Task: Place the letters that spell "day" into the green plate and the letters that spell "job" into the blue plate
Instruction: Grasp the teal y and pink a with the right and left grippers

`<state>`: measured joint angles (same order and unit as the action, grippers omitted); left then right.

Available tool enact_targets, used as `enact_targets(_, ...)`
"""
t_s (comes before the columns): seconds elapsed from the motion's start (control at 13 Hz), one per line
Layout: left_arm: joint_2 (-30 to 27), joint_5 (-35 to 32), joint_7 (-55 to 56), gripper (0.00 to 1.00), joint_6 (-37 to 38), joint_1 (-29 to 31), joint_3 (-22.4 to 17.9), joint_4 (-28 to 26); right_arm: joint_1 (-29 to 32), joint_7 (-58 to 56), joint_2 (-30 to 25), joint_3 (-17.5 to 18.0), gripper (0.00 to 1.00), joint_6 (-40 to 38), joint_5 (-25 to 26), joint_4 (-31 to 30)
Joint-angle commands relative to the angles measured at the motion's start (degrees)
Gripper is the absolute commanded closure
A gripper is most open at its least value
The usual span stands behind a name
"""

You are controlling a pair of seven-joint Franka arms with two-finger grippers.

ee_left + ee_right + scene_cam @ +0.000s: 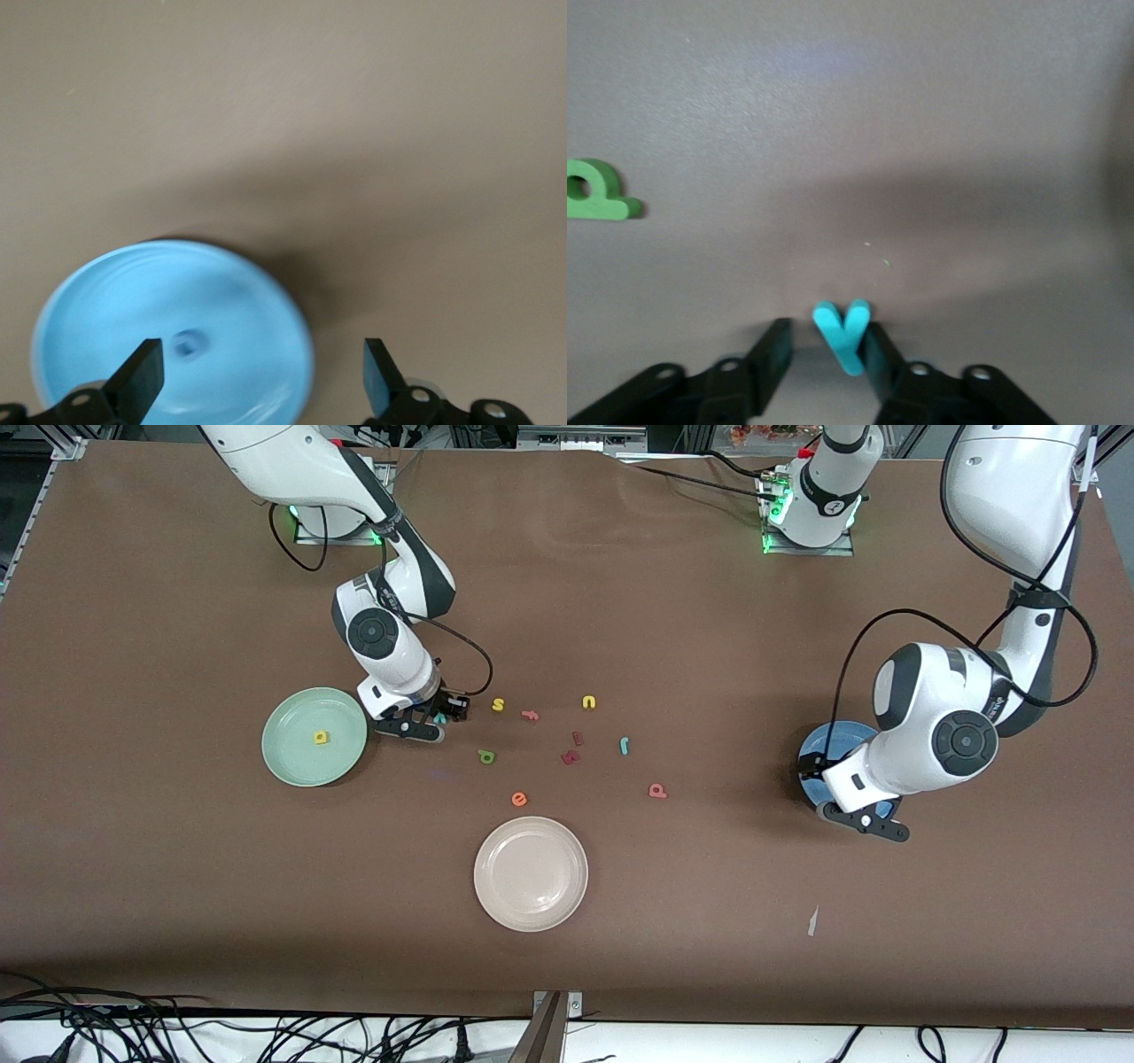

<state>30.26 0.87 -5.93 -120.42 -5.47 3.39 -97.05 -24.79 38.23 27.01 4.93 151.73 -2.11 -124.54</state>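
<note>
The salmon "b" in the middle of the table (pixel 656 791) is the loose letter closest to the blue plate, and my left gripper should go to it next and close on its sides.
My right gripper (pixel 438 724) is down at the table beside the green plate (pixel 292 757), which holds the yellow "d" (pixel 321 737). In the right wrist view the light-blue "y" (pixel 842 335) lies between that gripper's (pixel 826 332) narrowed jaws. It touches one finger and a gap shows at the other. The dark green "a" (pixel 486 756) lies nearer the front camera. My left gripper (pixel 864 815) hangs open over the blue plate (pixel 819 753), where the blue "o" (pixel 186 343) lies. The teal "j" (pixel 625 746) and salmon "b" (pixel 657 790) lie mid-table.
A cream plate (pixel 530 873) sits nearest the front camera. Around the table's middle lie a yellow "s" (pixel 498 705), a yellow "u" (pixel 589 702), a salmon letter (pixel 530 715), two dark red pieces (pixel 573 749) and an orange "e" (pixel 519 799).
</note>
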Motion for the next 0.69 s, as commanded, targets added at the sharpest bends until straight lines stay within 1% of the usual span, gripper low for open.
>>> enact_targets(0.0, 6.28, 2.03, 13.08, 0.0, 1.16, -6.11, -0.22, 7.12, -0.08, -0.18, 0.94, -0.28, 1.0, 0.85, 1.05, 0.44)
enact_targets(0.15, 9.63, 2.12, 21.01, 0.0, 1.16, -9.98, -0.22, 11.78, 0.0, -1.31, -0.28, -0.45, 1.0, 0.41, 1.05, 0.44)
enact_targets(0.31, 11.74, 2.29, 26.3, 0.0, 0.54, -13.15, -0.14, 13.72, 0.09, -2.19, -2.3, -1.06, 1.0, -1.42, 1.05, 0.53)
enact_targets(0.38, 13.32, 2.9, 28.76, 0.0, -0.5, -14.47, -0.14, 15.3, 0.09, -4.11, -3.79, -2.02, 1.0, -4.22, 1.05, 1.49)
enact_targets(0.46, 14.81, 3.17, 31.31, 0.0, -2.17, -15.79, -0.14, 16.36, 0.09, -6.66, -5.11, -3.25, 1.0, -9.21, 1.05, 2.8)
enact_targets(0.61, 17.19, 3.08, 35.27, 0.0, -6.82, -17.73, -0.22, 16.54, 0.09, -11.23, -7.04, -5.62, 1.0, -17.4, 1.05, 5.27)
